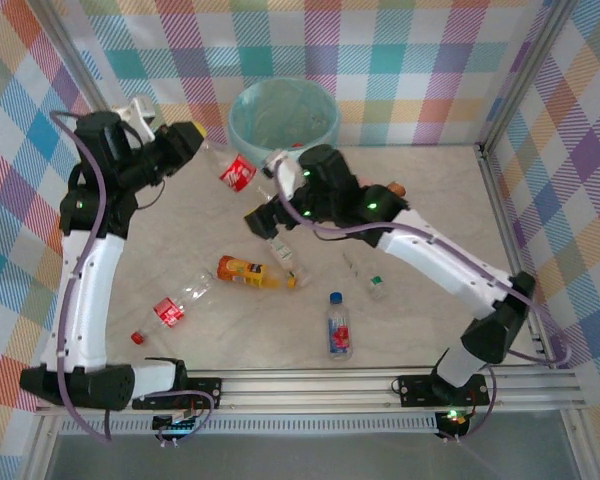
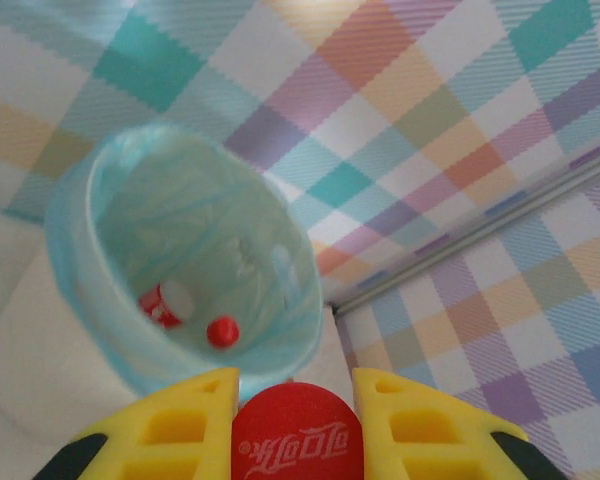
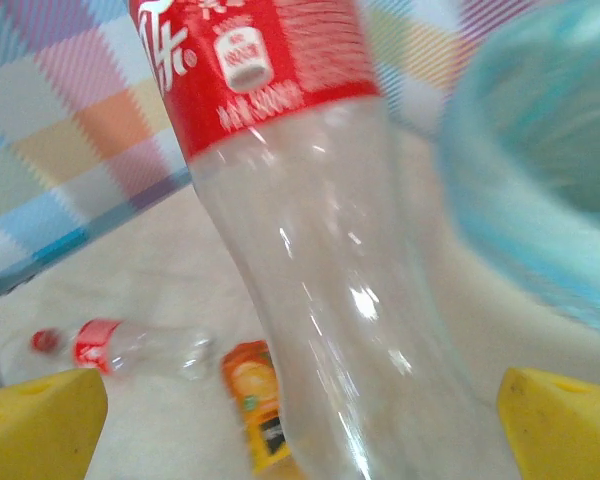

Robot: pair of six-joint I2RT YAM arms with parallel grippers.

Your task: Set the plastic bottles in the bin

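Next, I let go of the clear bottle, now hanging just in front of the bin, inside the bin [image 1: 252, 124] [image 2: 120, 242], against the inner side of the bin nearest my left gripper, with that left gripper.
A clear plastic bottle with a red label [image 1: 238, 172] hangs in the air just in front of the bin [image 1: 242, 128]. My left gripper [image 1: 198, 143] is shut on its cap end, and the red cap [image 2: 295, 440] sits squeezed between the yellow fingers [image 2: 180, 425]. My right gripper [image 1: 266, 192] is open around the same bottle's clear body [image 3: 320, 300], with its fingertips [image 3: 40, 420] wide apart. The bin [image 2: 75, 210], lined in teal, holds a red-labelled bottle [image 2: 162, 303] and a red cap [image 2: 222, 331]. More bottles lie on the table.
On the table lie an orange-yellow bottle [image 1: 245, 272], a red-labelled clear bottle [image 1: 170, 310], a blue-labelled bottle [image 1: 338, 328], a small clear bottle [image 1: 377, 287] and another one [image 1: 280, 250] under the right arm. Checked walls enclose the table. A metal rail [image 1: 380, 378] runs along the near edge.
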